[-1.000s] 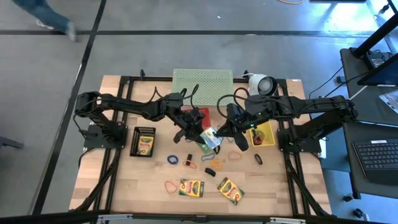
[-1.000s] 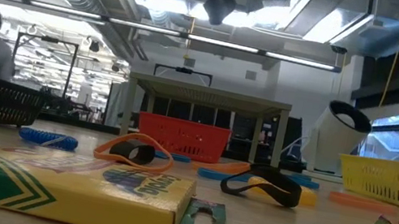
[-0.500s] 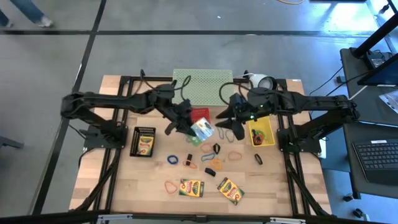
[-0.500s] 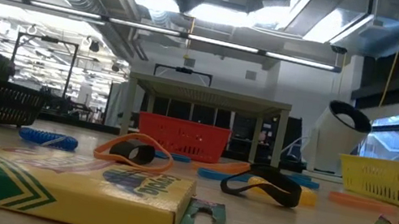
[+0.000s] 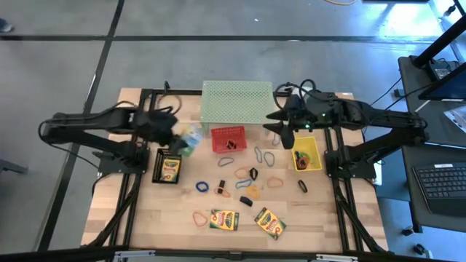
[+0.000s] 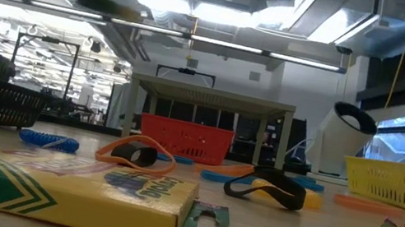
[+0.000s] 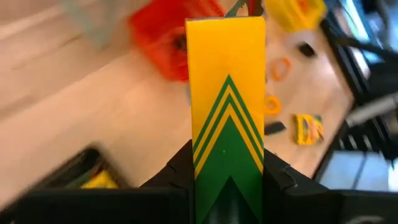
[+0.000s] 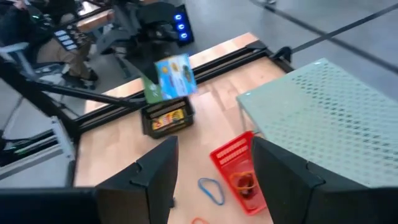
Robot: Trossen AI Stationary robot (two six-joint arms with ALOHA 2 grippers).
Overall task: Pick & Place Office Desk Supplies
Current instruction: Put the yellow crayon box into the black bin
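Next, my left gripper releases the yellow-and-green crayon box in the black basket [image 5: 174,168] [image 7: 106,182], so that it rests against the other crayon box.
My left gripper [image 5: 180,138] is shut on a yellow-and-green crayon box [image 7: 227,106], held in the air just beyond the black basket [image 5: 167,166], which holds another crayon box. The right wrist view shows the held box [image 8: 171,77] above that basket [image 8: 166,118]. My right gripper [image 5: 279,135] hovers open and empty between the red basket [image 5: 228,138] and the yellow basket [image 5: 306,155]. Two crayon boxes [image 5: 224,219] [image 5: 269,223] lie flat near the front edge. Coloured rubber bands [image 5: 202,188] and small clips [image 5: 246,201] lie loose on the table's middle. My left gripper pinches the crayon box between its two fingers [image 7: 179,171], one on each broad face, near the box's end [image 7: 228,186] closest to the wrist. The fingers come from the table's left and lie along the box. The box juts out ahead of them, lifted clear.
A pale green mesh stand [image 5: 237,102] fills the far middle, with a white round device [image 6: 342,138] at its right. The red basket holds a few small things. Black frame rails [image 5: 138,189] run along both sides of the table.
My left gripper has carried the crayon box from the table's middle toward the left edge, raised clear, to beside the black basket. My right gripper has come away from the box and drawn back toward the far right.
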